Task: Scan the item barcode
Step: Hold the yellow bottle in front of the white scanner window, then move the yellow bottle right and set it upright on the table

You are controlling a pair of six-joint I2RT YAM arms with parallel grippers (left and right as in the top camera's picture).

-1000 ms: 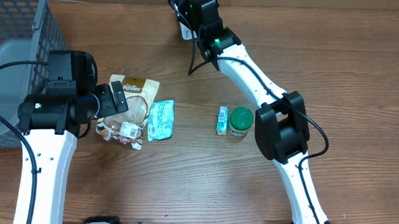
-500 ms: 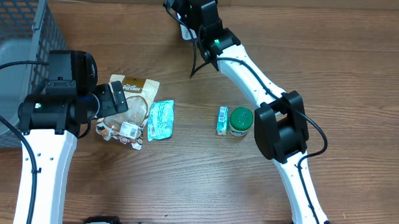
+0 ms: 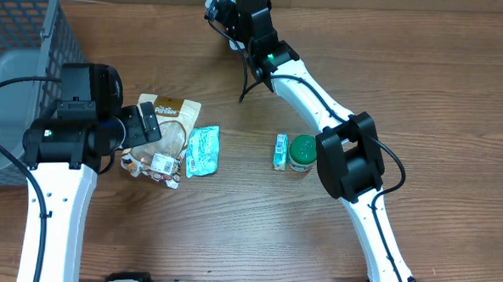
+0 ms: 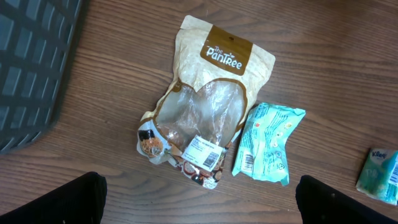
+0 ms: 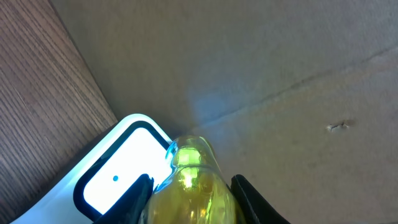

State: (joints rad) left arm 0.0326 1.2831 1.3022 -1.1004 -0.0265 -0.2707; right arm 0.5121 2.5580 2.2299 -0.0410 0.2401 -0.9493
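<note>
Next, I release the yellow-green bottle with my right gripper on bare wood (image 3: 417,118) near the far corner across from the grey plastic basket. The bottle is now held close beside the scanner.
A yellow-green bottle (image 5: 194,177) is the item, and my right gripper (image 5: 193,194) is shut on it, one finger on each side of its body. The bottle's base points at a white scanner (image 5: 115,180) with a lit window, close in front of it. From overhead, the right gripper (image 3: 243,6) is at the table's far edge beside the scanner (image 3: 215,1). No barcode shows on the bottle. My left gripper (image 4: 208,200) stands open high above a tan Pantree pouch (image 4: 208,93), with nothing between its fingers (image 4: 84,199).
A teal packet (image 4: 267,143) lies right of the pouch. A green-lidded jar (image 3: 303,153) and a small teal box (image 3: 280,151) sit mid-table. A grey plastic basket (image 3: 21,54) stands at the far left. A brown cardboard wall (image 5: 280,74) rises behind the scanner.
The right arm has shifted slightly down and back from the far edge, carrying the bottle with it. The left arm has not moved.
</note>
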